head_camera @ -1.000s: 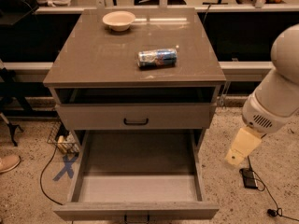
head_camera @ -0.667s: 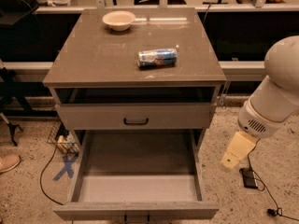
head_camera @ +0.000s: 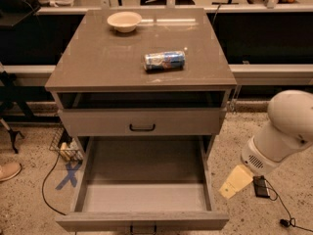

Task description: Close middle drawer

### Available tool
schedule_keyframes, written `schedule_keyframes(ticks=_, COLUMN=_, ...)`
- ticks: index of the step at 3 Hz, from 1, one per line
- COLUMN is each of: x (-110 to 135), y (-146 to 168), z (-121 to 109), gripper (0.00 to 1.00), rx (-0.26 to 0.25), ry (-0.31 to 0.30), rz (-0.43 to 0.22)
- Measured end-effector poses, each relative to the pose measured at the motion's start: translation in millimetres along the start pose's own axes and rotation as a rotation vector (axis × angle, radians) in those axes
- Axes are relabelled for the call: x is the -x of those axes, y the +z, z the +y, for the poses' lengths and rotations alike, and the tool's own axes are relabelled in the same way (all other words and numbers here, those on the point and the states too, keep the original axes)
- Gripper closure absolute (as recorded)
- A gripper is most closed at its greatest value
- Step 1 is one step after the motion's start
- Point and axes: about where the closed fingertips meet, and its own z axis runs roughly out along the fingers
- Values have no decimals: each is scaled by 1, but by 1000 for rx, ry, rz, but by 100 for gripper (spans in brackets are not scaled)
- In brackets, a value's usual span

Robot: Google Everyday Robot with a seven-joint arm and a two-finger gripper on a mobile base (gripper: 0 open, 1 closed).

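Observation:
Next, my gripper should go to the middle drawer's front corner (head_camera: 219, 221), on the side toward the black device, and close there.
The middle drawer (head_camera: 143, 221) is pulled far out of the grey wood-grain cabinet (head_camera: 137, 62). Its long plain box is empty, and its low front sits at the bottom edge of the view with only the top of a small black handle (head_camera: 142, 227) showing. Above it, the taller top drawer (head_camera: 142, 122) with a black bar handle stands slightly out. My gripper (head_camera: 235, 182), a beige tip below the white arm (head_camera: 283, 131), hangs over the floor just right of the open drawer's right side. It does not touch the drawer.
A cream bowl (head_camera: 124, 21) and a blue-and-white can (head_camera: 165, 60) lying on its side rest on the cabinet top. A black device with a cable (head_camera: 261, 186) lies on the speckled floor at right. A wire basket (head_camera: 67, 148), a blue tape cross (head_camera: 68, 175) and a shoe (head_camera: 9, 170) are at left.
My arm and gripper have moved left and well down, closer to the open drawer's right side. The drawers have not moved.

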Motion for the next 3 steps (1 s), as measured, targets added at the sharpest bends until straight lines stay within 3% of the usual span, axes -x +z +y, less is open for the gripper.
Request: schedule_keyframes(ticks=3, x=-40, y=99, z=8, gripper=0, rx=144, ry=186, rz=7)
